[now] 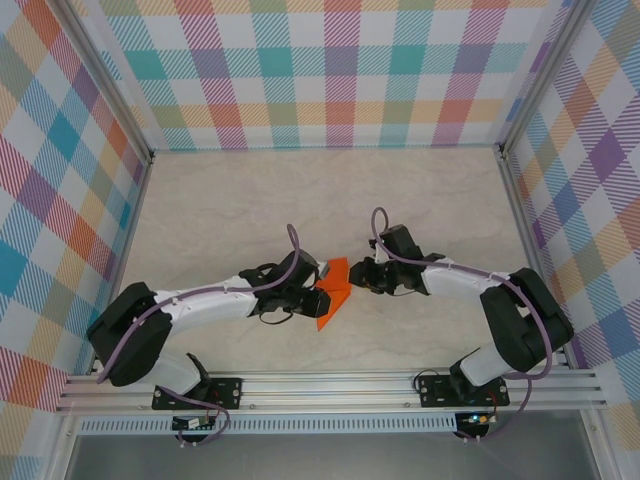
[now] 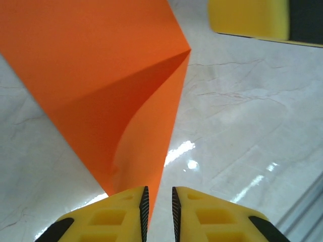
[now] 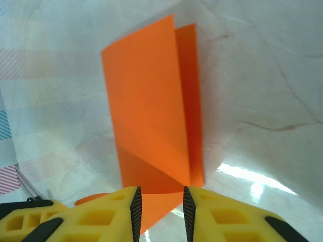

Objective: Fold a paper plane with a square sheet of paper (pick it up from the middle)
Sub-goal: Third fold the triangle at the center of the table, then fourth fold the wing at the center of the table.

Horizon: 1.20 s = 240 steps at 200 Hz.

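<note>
The diagonal flap sticks up off the sheet, so my right gripper will hold the flap's far corner while my left gripper opens and pinches the flap's edge (image 2: 160,174) near its tip.
The square sheet of paper (image 1: 335,287) is bright orange and folded over, with a diagonal flap, and stands partly off the table between my two grippers. In the left wrist view the sheet (image 2: 101,75) runs down into the narrow gap of my left gripper (image 2: 158,191), lying against the left pad while table shows through the gap. In the right wrist view the folded sheet (image 3: 146,101) reaches down between the parted jaws of my right gripper (image 3: 161,190), which do not press on it. From above, my left gripper (image 1: 318,293) and right gripper (image 1: 358,277) face each other across it. The paper plane is this same sheet, not yet fully folded.
The pale marble table top (image 1: 330,190) stretches back to plaid walls (image 1: 340,70) on three sides. An aluminium rail (image 1: 330,385) runs along the near edge by the arm bases. A yellow finger of the right gripper (image 2: 250,17) shows in the left wrist view.
</note>
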Motion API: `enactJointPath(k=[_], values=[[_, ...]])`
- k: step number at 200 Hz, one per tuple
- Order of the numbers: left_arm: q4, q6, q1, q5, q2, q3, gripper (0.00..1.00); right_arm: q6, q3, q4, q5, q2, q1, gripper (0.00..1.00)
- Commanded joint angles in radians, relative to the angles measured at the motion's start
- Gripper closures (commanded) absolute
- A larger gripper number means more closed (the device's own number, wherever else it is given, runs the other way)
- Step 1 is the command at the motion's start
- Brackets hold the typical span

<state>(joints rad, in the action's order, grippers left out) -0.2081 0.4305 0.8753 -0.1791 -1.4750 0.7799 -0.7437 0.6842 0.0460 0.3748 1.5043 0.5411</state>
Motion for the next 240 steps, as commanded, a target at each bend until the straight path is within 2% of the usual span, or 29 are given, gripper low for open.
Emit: enactJointPath(k=[1, 23, 92, 117, 147, 169, 196, 222, 240], values=[[-0.006, 0.001, 0.007, 0.114, -0.033, 0.047, 0.81, 0.007, -0.015, -0.008, 0.031, 0.011, -0.007, 0.65], [-0.021, 0.003, 0.006, 0.168, -0.062, 0.055, 0.83, 0.007, -0.008, -0.044, 0.081, 0.051, -0.007, 0.59], [0.007, -0.001, 0.005, 0.185, -0.120, 0.043, 0.85, 0.013, 0.032, -0.144, 0.209, 0.166, -0.005, 0.57], [0.014, 0.000, 0.003, 0.184, -0.124, 0.039, 0.85, 0.030, 0.048, -0.146, 0.226, 0.183, 0.001, 0.58], [0.022, 0.000, 0.002, 0.182, -0.121, 0.036, 0.84, 0.051, 0.071, -0.134, 0.244, 0.205, 0.008, 0.68], [0.027, 0.006, 0.003, 0.179, -0.094, 0.023, 0.80, 0.057, 0.083, -0.129, 0.250, 0.216, 0.014, 0.75], [0.041, 0.032, 0.018, 0.186, -0.013, -0.021, 0.65, 0.045, 0.089, -0.127, 0.239, 0.222, 0.021, 0.86], [0.025, 0.075, 0.083, 0.264, 0.074, -0.058, 0.55, 0.025, 0.100, -0.126, 0.224, 0.233, 0.032, 0.92], [0.003, 0.104, 0.149, 0.358, 0.108, -0.071, 0.50, 0.008, 0.104, -0.127, 0.214, 0.237, 0.037, 0.95]])
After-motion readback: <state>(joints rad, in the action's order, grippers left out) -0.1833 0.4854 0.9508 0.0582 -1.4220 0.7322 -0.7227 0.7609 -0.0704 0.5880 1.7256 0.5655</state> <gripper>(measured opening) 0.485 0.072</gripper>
